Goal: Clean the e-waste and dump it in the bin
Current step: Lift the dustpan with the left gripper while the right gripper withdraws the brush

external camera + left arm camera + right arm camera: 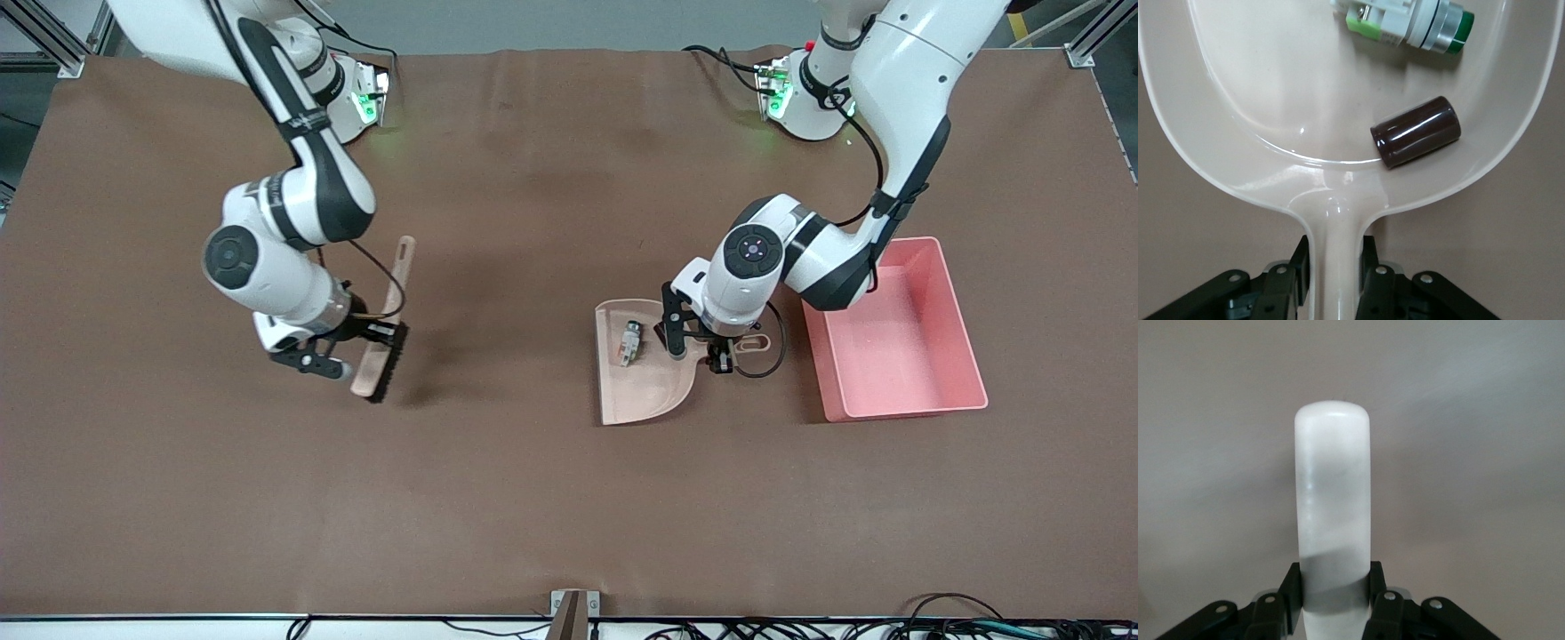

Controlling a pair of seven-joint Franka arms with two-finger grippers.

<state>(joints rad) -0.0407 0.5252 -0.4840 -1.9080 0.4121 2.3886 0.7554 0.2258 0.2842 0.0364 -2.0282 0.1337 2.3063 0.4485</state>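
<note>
Next, I release the beige brush from my right gripper on the brown table mat (pixel 271 304) below that gripper's white wrist, farther away from the dustpan.
The beige dustpan (pixel 645 382) lies on the table beside the pink bin (pixel 898 356), toward the left arm's end. Both e-waste pieces lie in the pan: the white-grey component with a green patch (pixel 630 342) (pixel 1405 23) and the dark maroon cylinder (pixel 1416 131). The left arm hides the cylinder in the front view. My left gripper (pixel 714 351) (pixel 1335 260) is shut on the dustpan's handle (pixel 1333 227). My right gripper (pixel 380 332) (pixel 1333 587) is shut on the beige brush (pixel 396 284) (pixel 1333 487) and holds it over the table toward the right arm's end, black bristles (pixel 393 360) turned sideways.
The bin is empty; its walls (pixel 965 329) are low. The brown table mat (pixel 533 498) stretches between brush and dustpan. A small bracket (pixel 573 609) and cables sit at the table edge nearest the front camera.
</note>
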